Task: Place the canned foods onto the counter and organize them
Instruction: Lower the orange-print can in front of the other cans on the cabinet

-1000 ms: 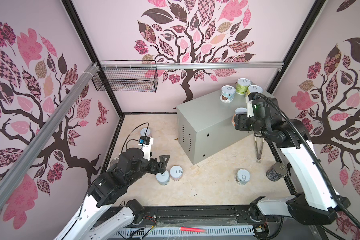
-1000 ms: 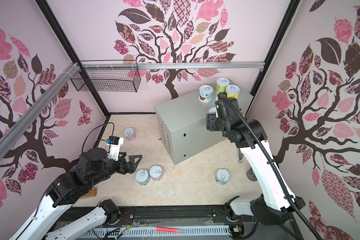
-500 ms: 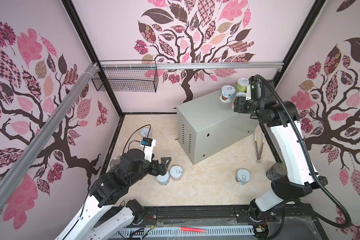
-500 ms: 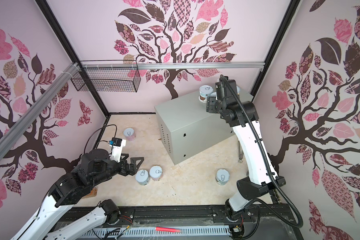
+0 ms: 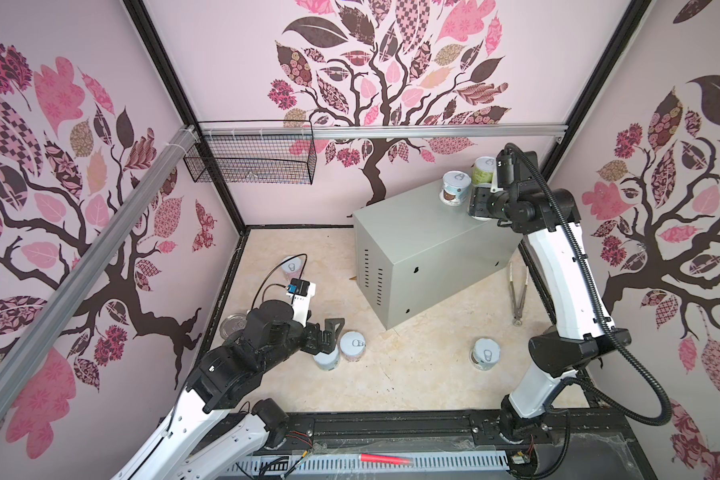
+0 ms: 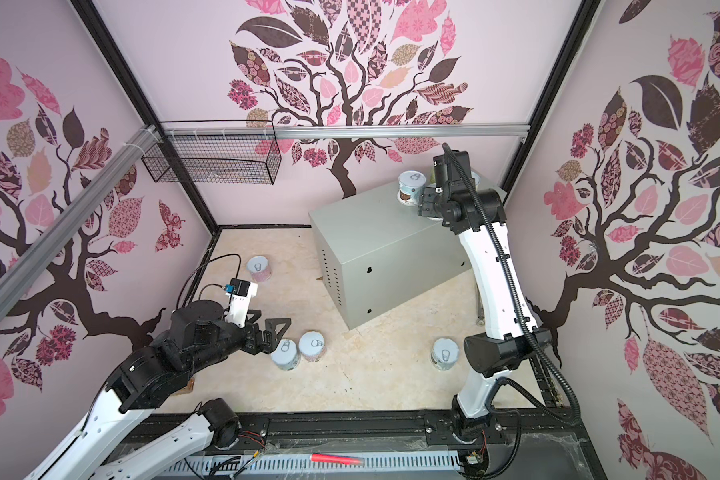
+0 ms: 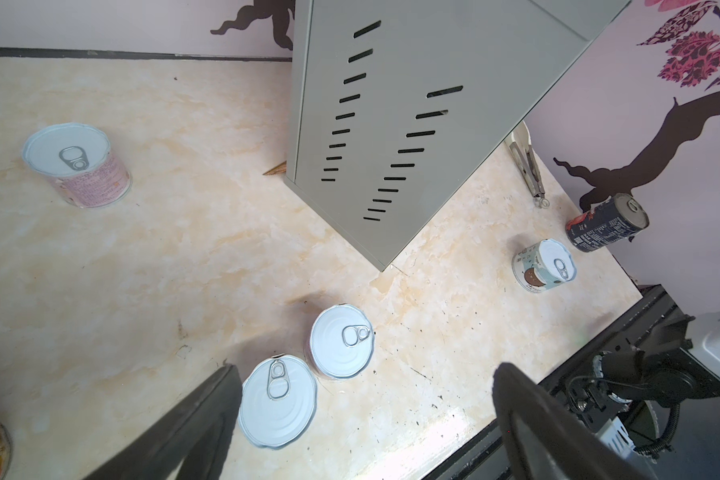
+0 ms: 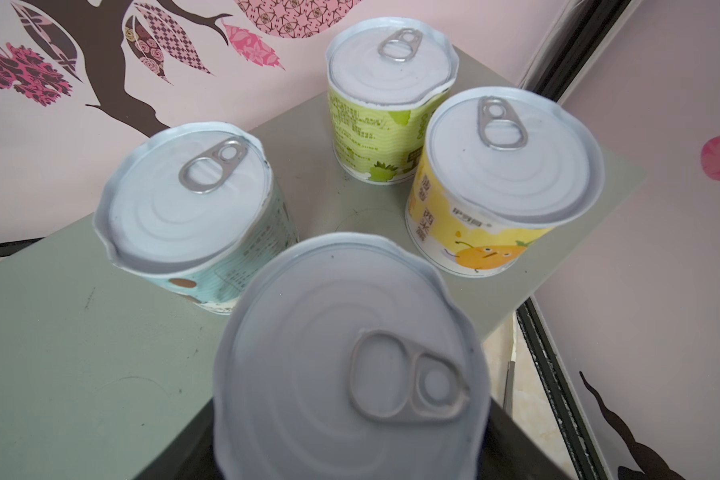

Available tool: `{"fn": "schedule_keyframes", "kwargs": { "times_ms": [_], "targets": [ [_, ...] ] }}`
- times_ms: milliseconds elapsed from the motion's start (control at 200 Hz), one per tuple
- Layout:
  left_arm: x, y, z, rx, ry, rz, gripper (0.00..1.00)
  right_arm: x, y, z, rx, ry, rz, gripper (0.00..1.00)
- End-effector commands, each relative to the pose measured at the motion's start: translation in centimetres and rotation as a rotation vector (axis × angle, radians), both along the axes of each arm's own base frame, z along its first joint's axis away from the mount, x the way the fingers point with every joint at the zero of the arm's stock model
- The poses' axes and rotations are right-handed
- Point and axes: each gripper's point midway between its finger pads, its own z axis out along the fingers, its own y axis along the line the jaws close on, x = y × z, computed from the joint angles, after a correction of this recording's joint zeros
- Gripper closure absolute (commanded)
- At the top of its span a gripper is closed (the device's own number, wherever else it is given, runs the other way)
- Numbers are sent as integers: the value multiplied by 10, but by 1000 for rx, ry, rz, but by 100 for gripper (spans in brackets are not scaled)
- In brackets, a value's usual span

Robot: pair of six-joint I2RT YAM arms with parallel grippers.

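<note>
I will use my right gripper to set the fourth pale-lidded can down on the grey counter (image 5: 485,206) (image 8: 334,320) between the teal can and the yellow can.
The grey counter (image 5: 425,237) (image 6: 371,245) carries three cans at its back right corner: teal (image 8: 184,199) (image 5: 455,188), green (image 8: 387,83) and yellow (image 8: 508,166). My right gripper (image 5: 479,203) (image 8: 350,436) is shut on a fourth pale-lidded can (image 8: 350,365), held just in front of those three above the counter top. My left gripper (image 5: 329,332) (image 7: 364,370) hangs open over two floor cans (image 7: 277,401) (image 7: 341,340), touching neither. More cans stand on the floor: pink (image 7: 73,162), teal (image 7: 545,264) and dark (image 7: 607,222).
Metal tongs (image 5: 518,291) (image 7: 526,166) lie on the floor between the counter and the right wall. A clear tub of pasta (image 5: 231,326) sits by the left wall, half behind my left arm. A black wire basket (image 5: 250,162) hangs on the back rail.
My right gripper has carried its can from the counter's front right edge back to beside the three cans. My left gripper has crept slightly closer to the two floor cans.
</note>
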Motion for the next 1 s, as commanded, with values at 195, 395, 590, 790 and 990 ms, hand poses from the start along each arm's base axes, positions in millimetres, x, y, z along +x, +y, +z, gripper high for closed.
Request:
{"fn": "schedule_keyframes", "kwargs": {
  "times_ms": [195, 395, 590, 790, 990],
  "targets": [
    [2, -4, -8, 1, -6, -20, 2, 18, -15, 24, -16, -96, -63, 39],
    [2, -6, -12, 1, 1, -27, 2, 27, -20, 18, -18, -84, -73, 38],
    [2, -7, -15, 5, 10, -28, 2, 33, -22, 13, -22, -75, -83, 37],
    [3, -6, -14, 7, 2, -24, 2, 39, -27, 8, -17, -65, -94, 35],
    [3, -5, -15, 12, 5, -23, 2, 42, -27, 9, 3, -71, -87, 33]
  ]
}}
